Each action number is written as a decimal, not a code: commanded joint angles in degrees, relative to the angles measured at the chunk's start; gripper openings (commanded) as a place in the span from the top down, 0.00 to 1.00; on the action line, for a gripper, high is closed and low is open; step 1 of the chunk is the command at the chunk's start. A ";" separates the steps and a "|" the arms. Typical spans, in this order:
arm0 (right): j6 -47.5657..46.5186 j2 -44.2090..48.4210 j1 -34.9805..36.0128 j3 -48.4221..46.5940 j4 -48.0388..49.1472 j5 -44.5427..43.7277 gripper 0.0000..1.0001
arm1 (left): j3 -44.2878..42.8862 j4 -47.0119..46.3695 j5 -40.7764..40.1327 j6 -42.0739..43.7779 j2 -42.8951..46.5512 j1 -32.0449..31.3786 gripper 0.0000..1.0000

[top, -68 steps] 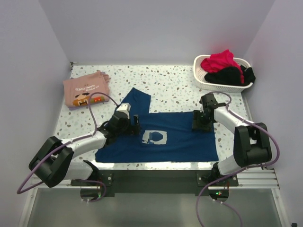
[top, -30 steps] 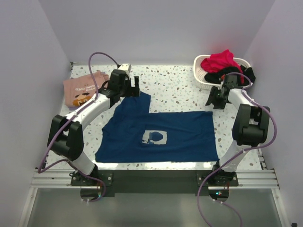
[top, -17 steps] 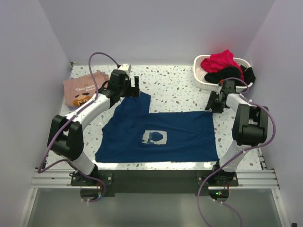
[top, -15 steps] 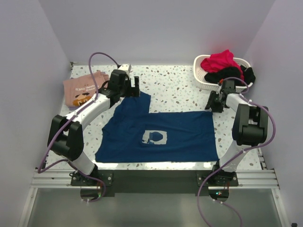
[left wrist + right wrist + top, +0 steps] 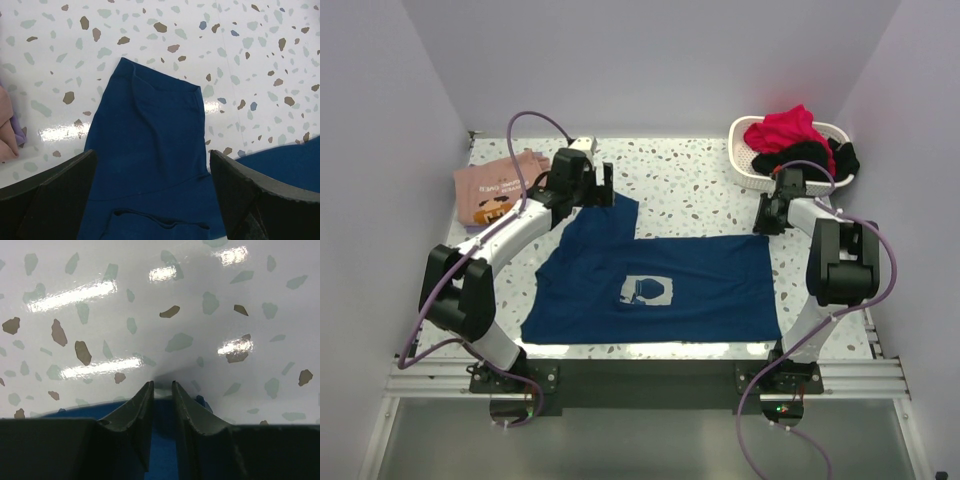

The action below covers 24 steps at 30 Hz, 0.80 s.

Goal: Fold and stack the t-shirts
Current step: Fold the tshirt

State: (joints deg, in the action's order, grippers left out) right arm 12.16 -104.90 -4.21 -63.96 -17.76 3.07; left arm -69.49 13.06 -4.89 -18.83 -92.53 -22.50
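I should open my right gripper's fingers, move over and pinch the cloth at the dark blue t-shirt's corner (image 5: 767, 239), because that corner sticks out beside them.
The dark blue t-shirt (image 5: 690, 285) lies spread flat on the table, pale print (image 5: 646, 291) facing up, one sleeve (image 5: 608, 212) pointing to the far left. My left gripper (image 5: 598, 190) hovers open over that sleeve; in the left wrist view (image 5: 153, 155) the sleeve (image 5: 150, 125) lies between its wide-apart fingers. My right gripper (image 5: 765, 218) is at the shirt's far right corner. In the right wrist view (image 5: 162, 385) its fingers (image 5: 140, 405) stand nearly together with blue cloth (image 5: 164, 440) between them, tips at the table. The salmon-pink t-shirt (image 5: 500, 190) lies folded at the far left.
A white basket (image 5: 737, 150) at the far right corner holds red cloth (image 5: 782, 128) and black cloth (image 5: 810, 160), just behind my right gripper. A bit of pink cloth (image 5: 5, 130) shows at the left edge of the left wrist view. Walls enclose the speckled table (image 5: 690, 185).
Both grippers left the shirt's middle for its far edge. In the last second the right gripper slid from near the basket onto the shirt's far right corner. The left arm stayed still.
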 commanded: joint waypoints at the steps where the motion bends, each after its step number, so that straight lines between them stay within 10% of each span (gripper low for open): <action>1: -1.00 -0.22 0.87 0.33 -2.46 -2.63 0.76 | 0.41 0.04 -0.30 0.81 2.36 0.62 0.00; 6: -0.47 1.80 0.87 -0.11 -3.25 -0.61 1.00 | 0.59 -0.05 0.14 0.55 2.71 0.70 0.00; 24: 0.05 8.14 0.17 -0.99 -7.29 -2.90 0.97 | 2.43 -0.58 0.93 0.11 2.97 0.88 0.00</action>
State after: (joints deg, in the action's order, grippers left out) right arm 11.90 -95.90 -3.68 -63.96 -23.57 1.63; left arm -67.57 13.13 -4.60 -18.87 -91.70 -22.13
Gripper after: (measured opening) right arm 0.024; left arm 0.997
